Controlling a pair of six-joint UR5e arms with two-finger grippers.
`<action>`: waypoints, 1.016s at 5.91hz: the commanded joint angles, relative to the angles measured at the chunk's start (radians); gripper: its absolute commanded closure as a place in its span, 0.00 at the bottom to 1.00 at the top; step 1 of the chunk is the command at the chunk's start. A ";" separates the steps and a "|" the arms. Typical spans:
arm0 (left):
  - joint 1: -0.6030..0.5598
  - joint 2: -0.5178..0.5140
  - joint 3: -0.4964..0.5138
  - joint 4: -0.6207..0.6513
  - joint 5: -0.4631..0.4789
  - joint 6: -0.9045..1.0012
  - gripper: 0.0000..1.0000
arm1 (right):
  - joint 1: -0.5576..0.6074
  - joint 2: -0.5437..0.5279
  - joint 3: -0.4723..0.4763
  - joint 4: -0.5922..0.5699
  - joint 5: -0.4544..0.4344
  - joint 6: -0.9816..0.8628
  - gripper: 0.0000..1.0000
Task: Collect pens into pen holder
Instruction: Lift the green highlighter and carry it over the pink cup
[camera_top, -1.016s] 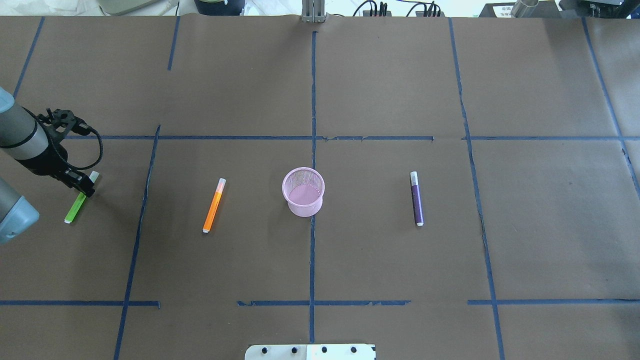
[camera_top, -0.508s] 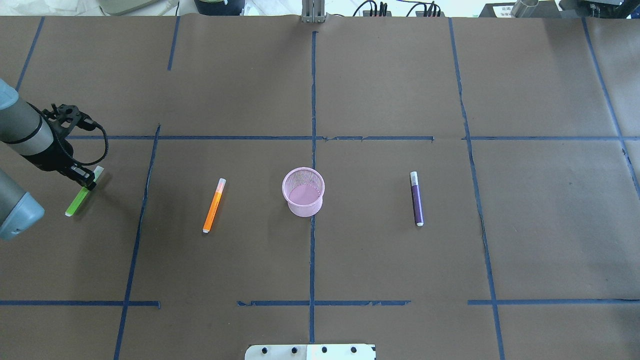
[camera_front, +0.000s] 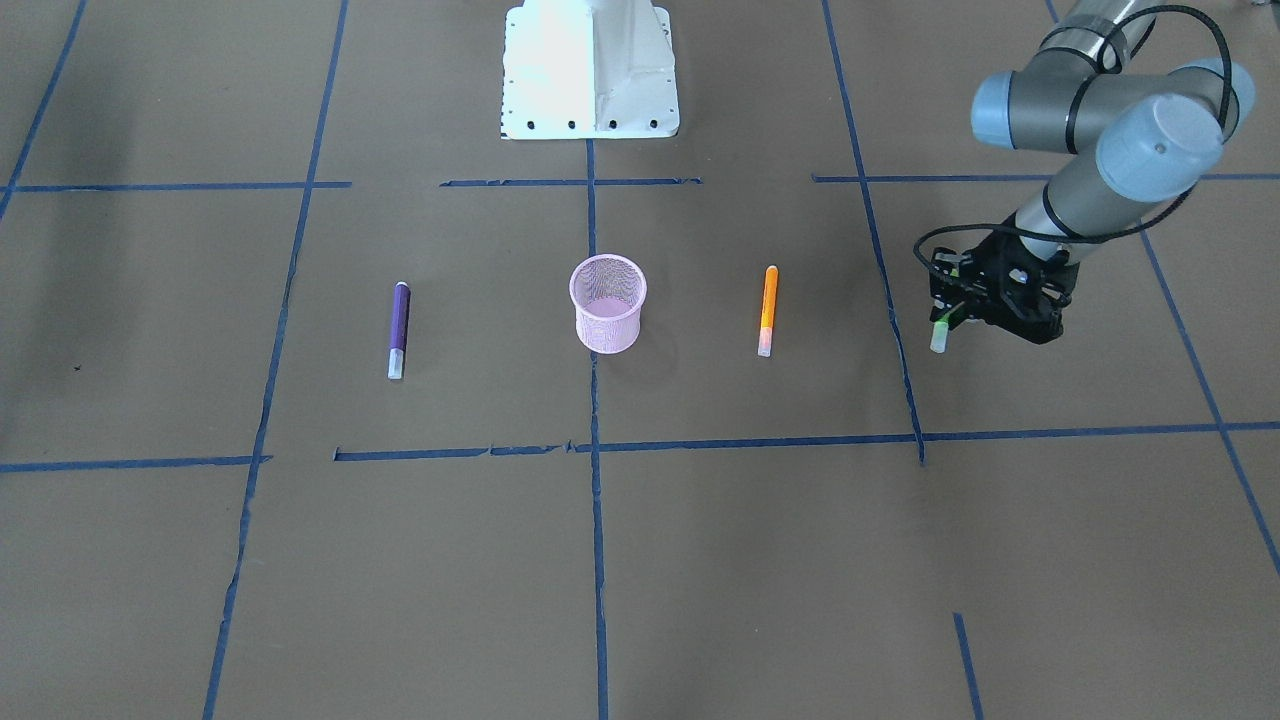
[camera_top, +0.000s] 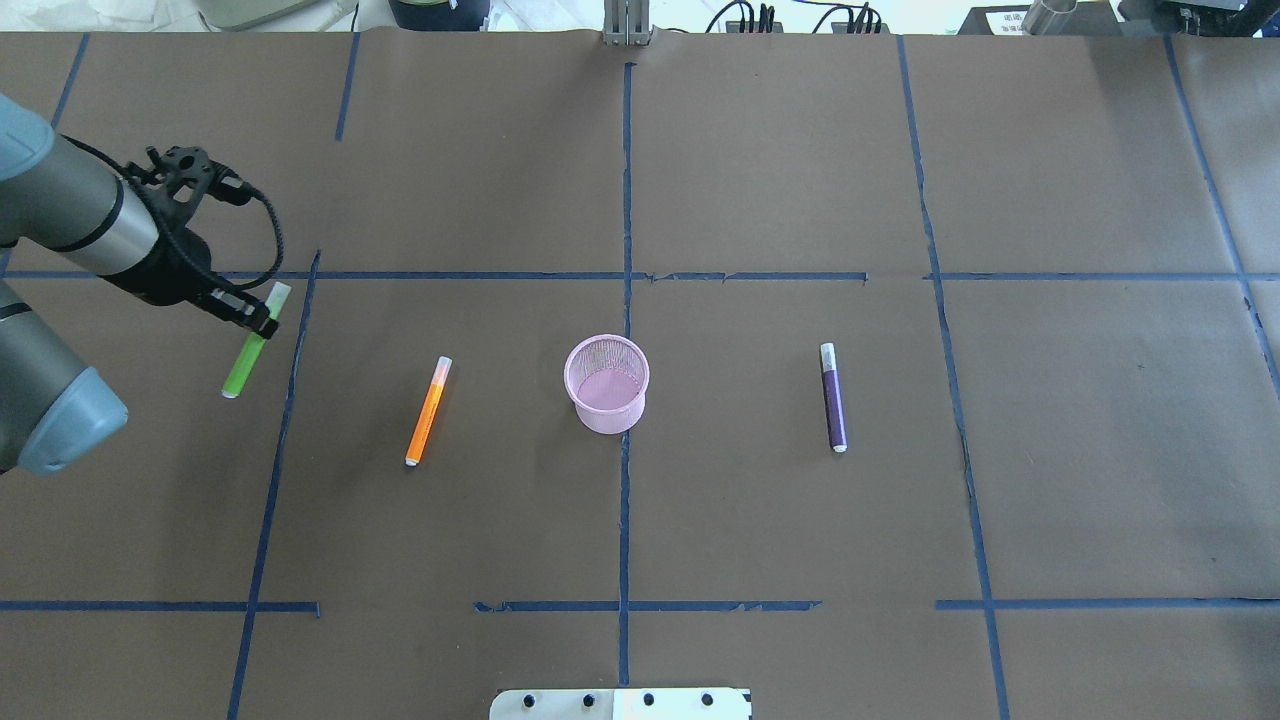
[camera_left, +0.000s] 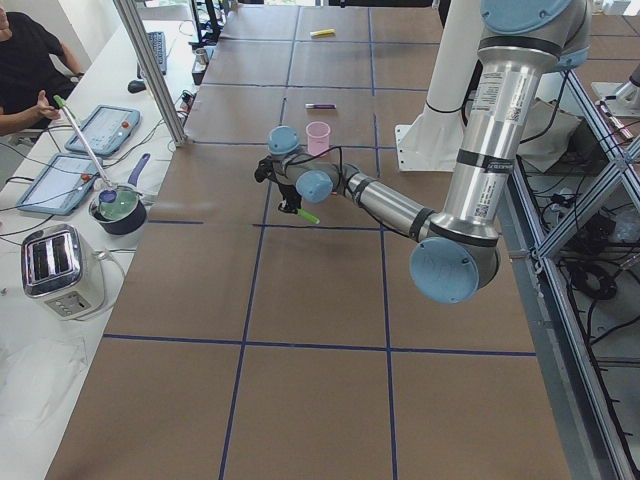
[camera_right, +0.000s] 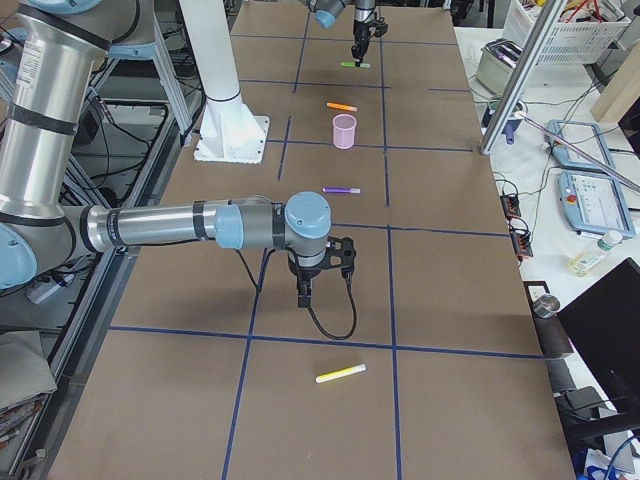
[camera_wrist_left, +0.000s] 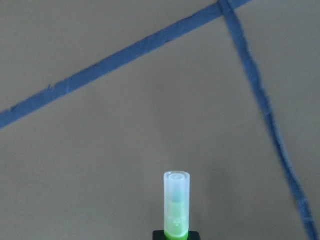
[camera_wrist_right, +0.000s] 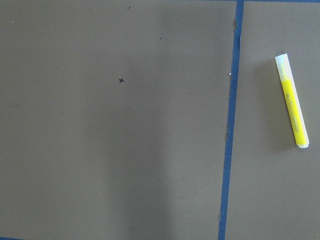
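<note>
The robot's left gripper should release the green pen inside the pink mesh pen holder (camera_front: 612, 287) between the orange and purple pens.
The pink mesh pen holder (camera_top: 607, 384) stands upright at the table's middle, also in the front view (camera_front: 608, 303). My left gripper (camera_top: 257, 321) is shut on the green pen (camera_top: 243, 358) near its pale cap and holds it above the table, left of the holder; the cap shows in the left wrist view (camera_wrist_left: 176, 205). The orange pen (camera_top: 428, 410) lies between the green pen and the holder. The purple pen (camera_top: 833, 397) lies right of the holder. A yellow pen (camera_wrist_right: 292, 100) lies on the table under my right arm. My right gripper (camera_right: 305, 290) shows only in the exterior right view; I cannot tell its state.
The robot's white base plate (camera_front: 590, 70) sits at the table's near edge. Blue tape lines (camera_top: 625, 200) cross the brown table cover. A toaster (camera_left: 60, 268), a pot (camera_left: 118, 208) and tablets stand on a side bench beyond the table's far edge, with a seated operator (camera_left: 25, 60).
My left gripper has lifted the green pen off the table and carried it to the right and farther from the robot, toward the orange pen. The other pens and the holder have not moved.
</note>
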 joint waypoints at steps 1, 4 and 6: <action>0.168 -0.161 -0.082 -0.014 0.183 -0.252 1.00 | 0.000 0.002 -0.001 0.000 0.000 0.000 0.00; 0.478 -0.275 -0.054 -0.240 0.797 -0.537 1.00 | 0.000 0.009 -0.005 0.000 -0.003 -0.003 0.00; 0.535 -0.292 -0.008 -0.299 0.983 -0.540 0.98 | 0.000 0.009 -0.004 0.002 -0.002 0.000 0.00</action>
